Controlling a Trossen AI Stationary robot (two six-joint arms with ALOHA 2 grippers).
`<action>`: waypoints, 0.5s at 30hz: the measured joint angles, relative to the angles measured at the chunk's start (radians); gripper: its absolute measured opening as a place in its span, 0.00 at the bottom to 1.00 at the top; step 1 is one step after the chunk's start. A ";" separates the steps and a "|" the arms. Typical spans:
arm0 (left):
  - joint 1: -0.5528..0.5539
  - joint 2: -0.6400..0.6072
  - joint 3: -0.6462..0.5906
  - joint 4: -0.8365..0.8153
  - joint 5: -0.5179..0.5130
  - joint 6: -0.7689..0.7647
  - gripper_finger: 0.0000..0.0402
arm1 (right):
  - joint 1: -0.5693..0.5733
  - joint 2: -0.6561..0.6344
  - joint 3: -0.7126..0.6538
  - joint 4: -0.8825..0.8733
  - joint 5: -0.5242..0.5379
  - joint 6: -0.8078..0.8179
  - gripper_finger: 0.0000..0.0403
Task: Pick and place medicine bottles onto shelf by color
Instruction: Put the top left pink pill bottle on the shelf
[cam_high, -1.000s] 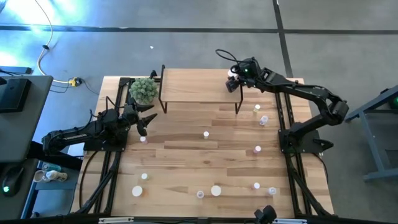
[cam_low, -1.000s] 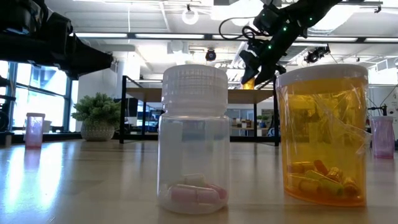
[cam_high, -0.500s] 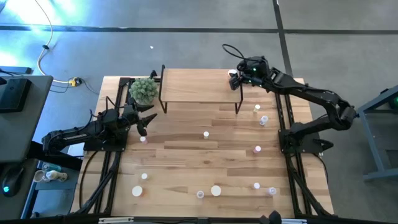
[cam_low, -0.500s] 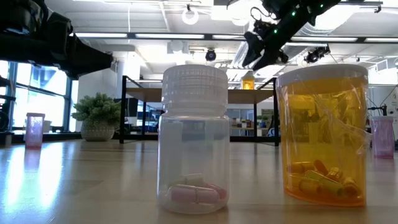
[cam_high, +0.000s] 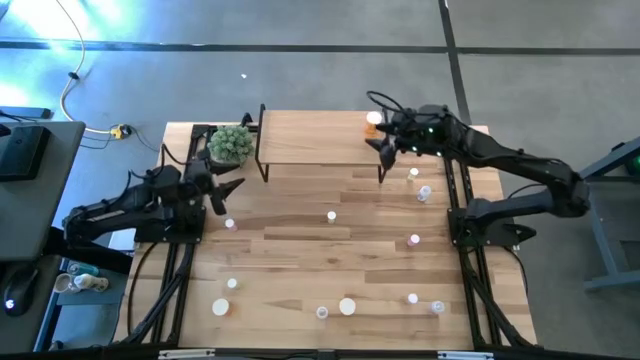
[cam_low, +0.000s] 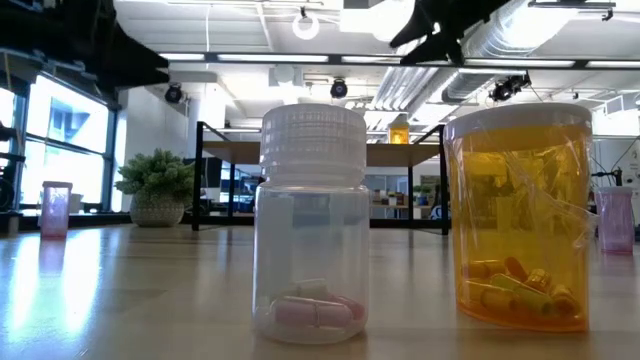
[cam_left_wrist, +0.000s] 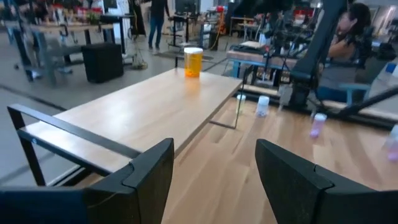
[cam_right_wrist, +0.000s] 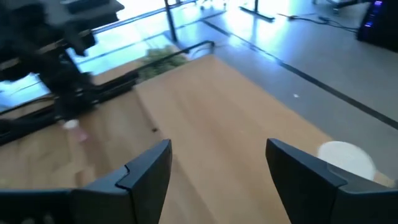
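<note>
The white cap of the pink bottle (cam_high: 230, 223), the one on the table nearest the potted plant, will be gripped by my left gripper.
The shelf (cam_high: 320, 135) stands at the table's far edge. One orange medicine bottle (cam_high: 373, 119) stands upright on its base at the shelf's far right corner, also seen in the left wrist view (cam_left_wrist: 193, 62). Several small white-capped bottles stand scattered on the table, among them one at the middle (cam_high: 331, 215) and one by the right edge (cam_high: 414, 240). My right gripper (cam_high: 383, 143) hovers open and empty over the shelf's right end, just near of the orange bottle. My left gripper (cam_high: 225, 190) hangs open and empty off the shelf's left end, above a pink bottle (cam_high: 229, 223).
A potted plant (cam_high: 230, 145) stands at the shelf's left end, close to my left gripper. Right in front of the low camera stand a clear bottle (cam_low: 312, 225) and an orange bottle (cam_low: 518, 215). More bottles line the table's near edge (cam_high: 347, 306). People and furniture show beyond the table.
My right gripper has risen and drawn back from the orange bottle toward the table's near right, tipping toward level; the bottle stays upright on the shelf. My left gripper has lifted and tipped up toward level, staying open.
</note>
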 joint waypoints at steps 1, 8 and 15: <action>0.000 0.020 0.022 -0.008 0.000 -0.020 0.54 | 0.016 -0.007 0.000 -0.004 0.000 0.000 0.63; 0.000 0.194 0.158 -0.034 0.009 -0.031 0.54 | 0.100 -0.031 0.000 -0.009 0.007 0.006 0.63; 0.000 0.368 0.330 -0.255 0.058 -0.031 0.54 | 0.134 -0.031 0.000 -0.011 0.008 0.008 0.63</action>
